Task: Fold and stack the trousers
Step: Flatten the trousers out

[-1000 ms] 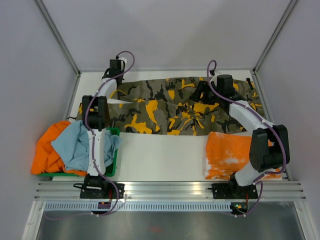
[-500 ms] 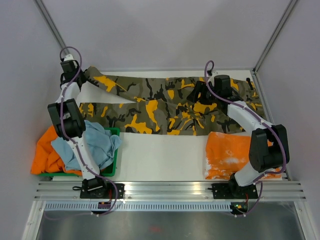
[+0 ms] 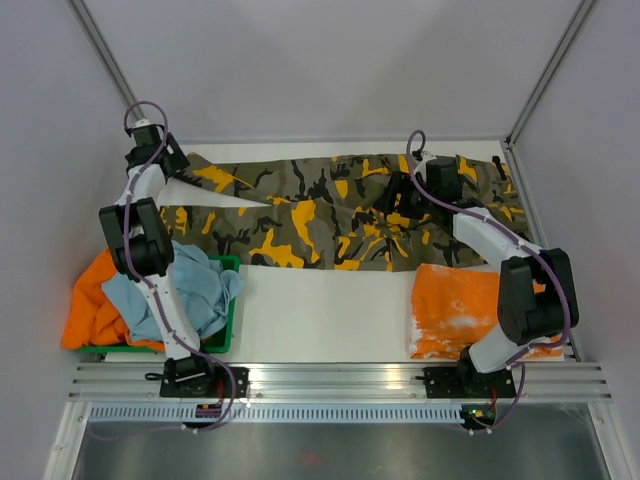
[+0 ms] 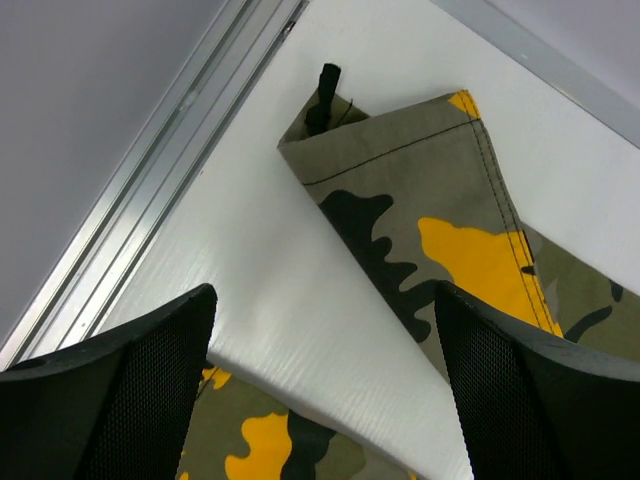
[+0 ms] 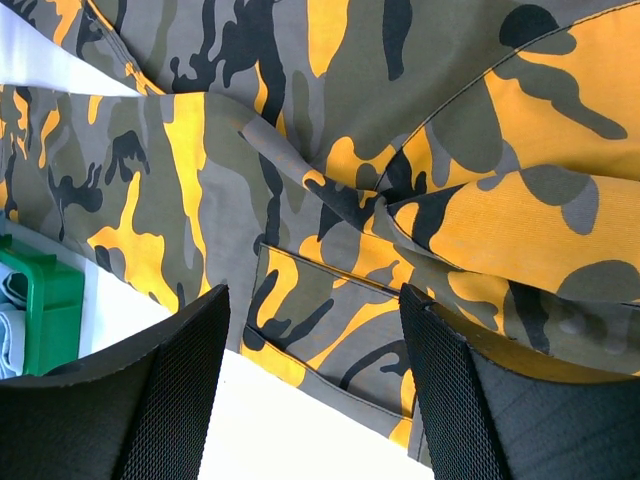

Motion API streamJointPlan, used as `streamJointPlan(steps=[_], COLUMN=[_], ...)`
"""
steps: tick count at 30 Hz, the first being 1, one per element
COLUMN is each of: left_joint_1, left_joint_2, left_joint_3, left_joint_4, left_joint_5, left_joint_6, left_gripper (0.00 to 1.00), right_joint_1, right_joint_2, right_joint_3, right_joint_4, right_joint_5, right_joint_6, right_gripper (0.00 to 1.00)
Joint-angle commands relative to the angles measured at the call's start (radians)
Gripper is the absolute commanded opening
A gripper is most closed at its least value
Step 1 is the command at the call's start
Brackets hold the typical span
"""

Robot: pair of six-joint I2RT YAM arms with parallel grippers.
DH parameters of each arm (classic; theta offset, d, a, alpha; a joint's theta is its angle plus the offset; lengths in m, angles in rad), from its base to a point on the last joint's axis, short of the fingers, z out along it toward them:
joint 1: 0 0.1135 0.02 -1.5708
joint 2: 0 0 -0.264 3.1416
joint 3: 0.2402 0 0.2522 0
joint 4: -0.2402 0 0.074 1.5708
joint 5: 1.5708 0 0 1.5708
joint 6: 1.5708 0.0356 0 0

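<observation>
I will close my left gripper on the far leg's stitched edge (image 3: 219,168) (image 4: 526,268) on the camouflage trousers, at the yellow patch just past that leg's cuff.
The camouflage trousers (image 3: 320,215) lie spread along the back of the table, waist to the right and both legs running left. The far leg's cuff (image 4: 420,190), with a black cord at its corner, lies flat near the back-left corner. My left gripper (image 3: 168,160) hovers open just above that cuff, with only white table and cloth between its fingers (image 4: 150,380). My right gripper (image 3: 405,190) is open too. It hangs low over the trousers' seat and pocket area (image 5: 330,290) and holds nothing.
At the left front, a green bin (image 3: 228,330) holds a light blue cloth (image 3: 165,290) over an orange garment (image 3: 95,300). A folded orange and white garment (image 3: 455,310) lies at the right front. An aluminium frame rail (image 4: 170,170) borders the back-left corner.
My left gripper pulled the far leg's end out to the back-left corner, then opened and let it go. The right gripper barely shifted.
</observation>
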Motion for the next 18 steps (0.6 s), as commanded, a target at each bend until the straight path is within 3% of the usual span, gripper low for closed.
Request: streamJointPlan(steps=[1, 5, 9, 12, 18], left_joint_1=[-0.019, -0.135, -0.215, -0.219, -0.219], left_joint_2=[-0.108, -0.080, 0.062, 0.177, 0.220], left_joint_3=[-0.006, 0.047, 0.240, 0.362, 0.368], left_joint_4=[-0.045, -0.094, -0.248, -0.356, -0.329], left_joint_5=[-0.021, -0.153, -0.394, -0.400, -0.313], left_joint_6=[-0.040, 0.044, 0.061, -0.009, -0.223], left_gripper=[0.95, 0.95, 0.93, 0.92, 0.84], right_joint_1=[0.011, 0.016, 0.019, 0.019, 0.020], right_joint_2=[0.001, 0.012, 0.018, 0.009, -0.005], right_joint_3=[-0.012, -0.019, -0.020, -0.029, -0.081], right_joint_4=[0.048, 0.056, 0.053, 0.045, 0.086], right_joint_5=[0.006, 0.001, 0.000, 0.006, 0.027], right_joint_6=[0.017, 0.023, 0.021, 0.015, 0.038], right_gripper=[0.76, 0.76, 0.76, 0.76, 0.76])
